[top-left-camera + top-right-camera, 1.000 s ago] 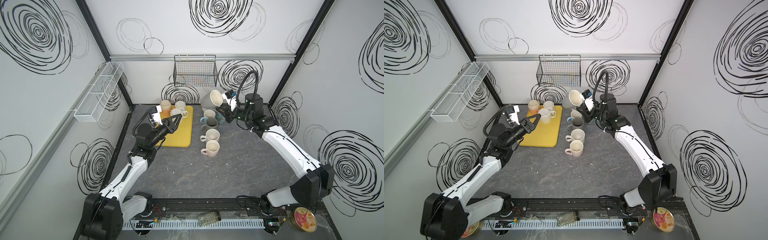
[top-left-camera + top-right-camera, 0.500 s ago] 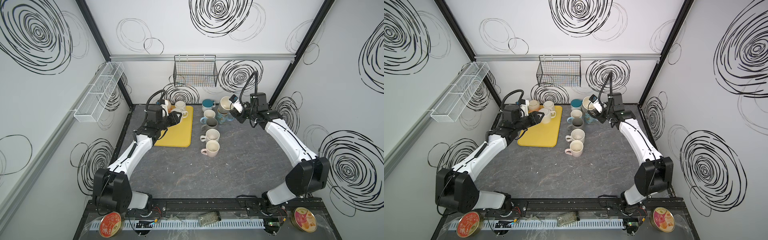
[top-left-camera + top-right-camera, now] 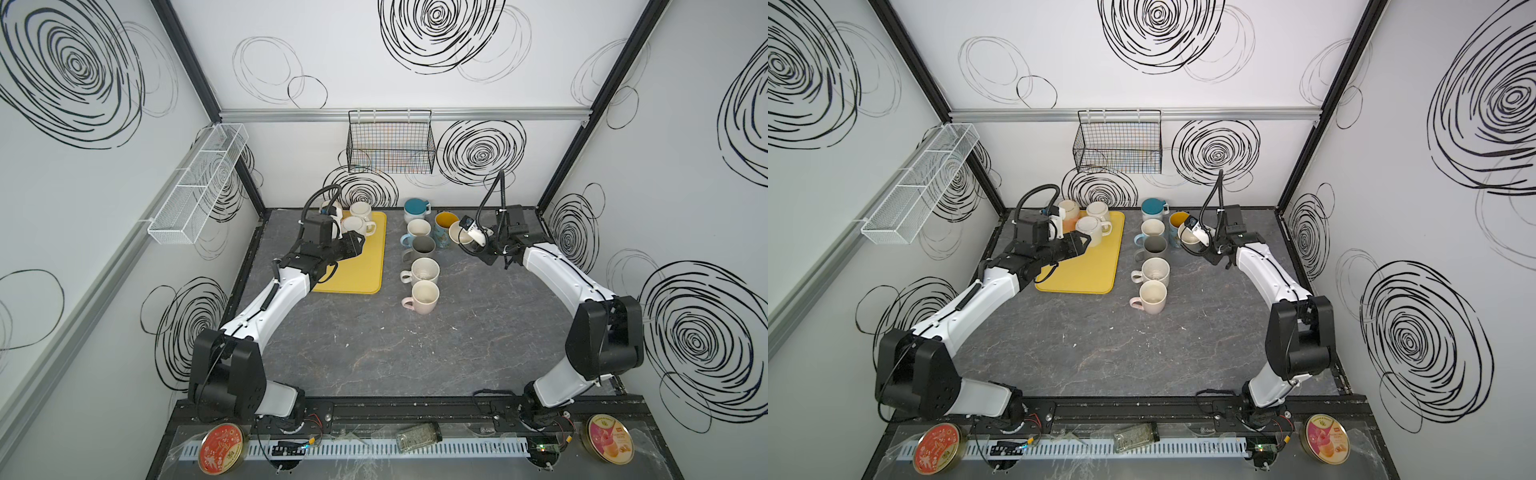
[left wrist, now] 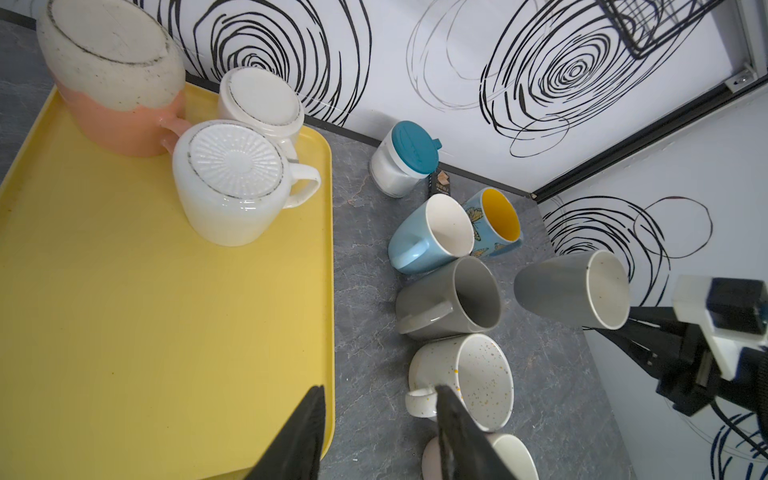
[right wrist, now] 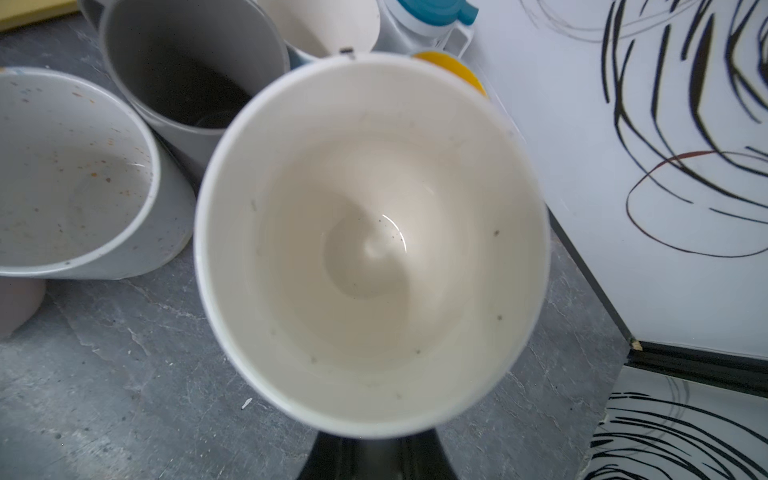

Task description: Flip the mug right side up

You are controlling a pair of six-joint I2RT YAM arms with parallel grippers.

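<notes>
I need to use my right gripper to set the cream-lined grey mug down next to the dark grey mug, in front of the butterfly mug (image 3: 444, 257).
A grey mug with a cream inside (image 3: 458, 232) (image 3: 1187, 234) (image 4: 573, 289) (image 5: 370, 241) stands mouth up in my right gripper (image 3: 471, 248) (image 3: 1202, 246) (image 5: 374, 451), which is shut on its near side. It is low by the yellow-lined butterfly mug (image 3: 444, 222); contact with the table cannot be told. Three mugs sit upside down at the back of the yellow tray (image 3: 361, 270) (image 4: 124, 332): a pink-and-cream one (image 4: 112, 75), a plain white one (image 4: 262, 99) and a ribbed white one (image 4: 232, 183). My left gripper (image 3: 359, 241) (image 3: 1086, 239) (image 4: 378, 390) hangs open over the tray's right edge, holding nothing.
A row of upright mugs runs right of the tray: blue (image 3: 417, 228), dark grey (image 3: 424, 246), speckled (image 3: 424, 270), pink (image 3: 424, 296). A teal-lidded mug (image 3: 417, 208) stands at the back wall. A wire basket (image 3: 390, 141) hangs above. The right wall is close behind my right arm.
My right gripper has brought the grey mug down and to the right, turning it from tilted to mouth up. My left arm has swung its elbow inward; its gripper stays near the tray's right edge.
</notes>
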